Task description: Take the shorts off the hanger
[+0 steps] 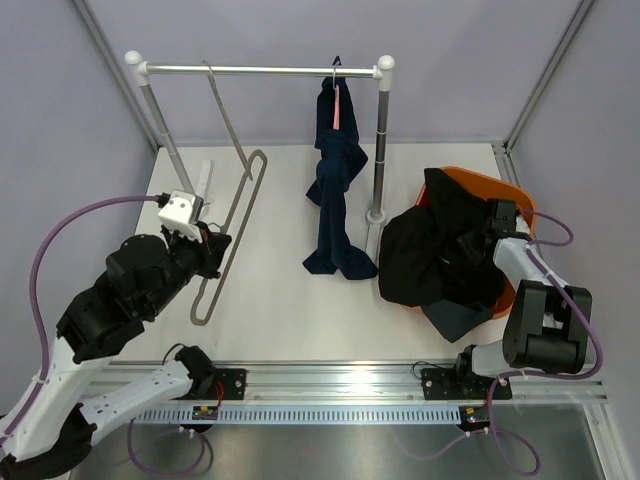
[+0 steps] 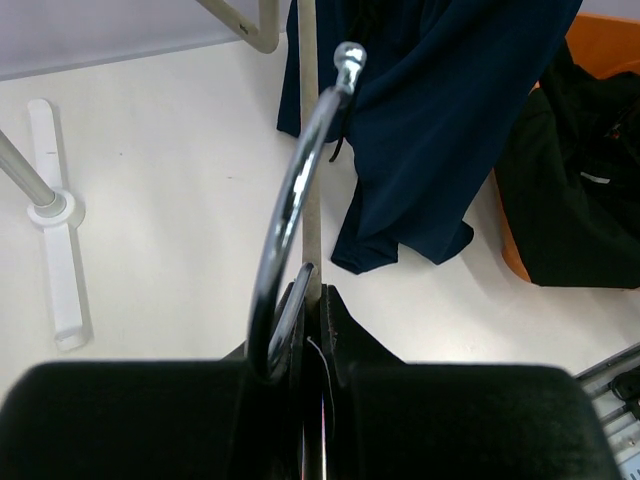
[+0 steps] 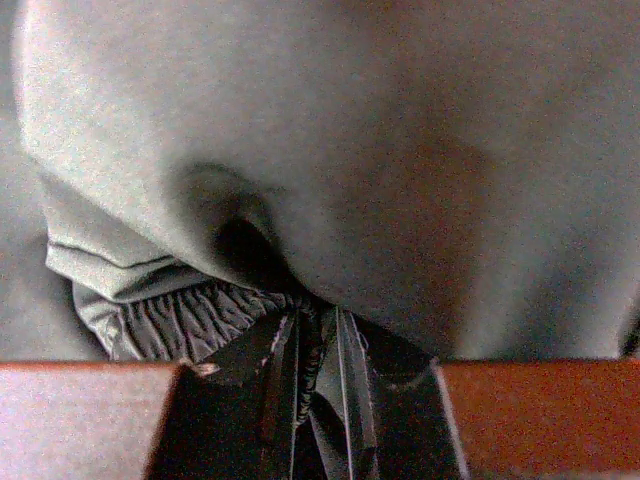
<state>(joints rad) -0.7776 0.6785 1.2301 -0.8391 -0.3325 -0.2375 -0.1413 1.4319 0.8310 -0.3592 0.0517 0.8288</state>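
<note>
Next, my left gripper releases the grey hanger on the bare part of the rack's bar point(image 1: 244, 70) beside the navy shorts.
Navy shorts point(image 1: 335, 190) point(image 2: 440, 130) hang from a pink hanger point(image 1: 337, 105) on the rail, their legs reaching down to the table. An empty grey hanger point(image 1: 232, 205) is held up in the air, clear of the rail. My left gripper point(image 1: 212, 250) point(image 2: 318, 295) is shut on it at its chrome hook point(image 2: 290, 200). Black shorts point(image 1: 440, 255) point(image 3: 350, 150) lie heaped in the orange basket point(image 1: 470, 177). My right gripper point(image 1: 497, 222) point(image 3: 318, 325) rests on that heap, jaws slightly apart with a loose fold of cloth between them.
The rack's rail point(image 1: 260, 70) stands on two posts; the right post point(image 1: 380, 150) is between the hanging shorts and the basket. A white foot point(image 2: 45, 210) of the rack lies at the left. More dark cloth point(image 1: 455, 320) droops over the basket's near rim.
</note>
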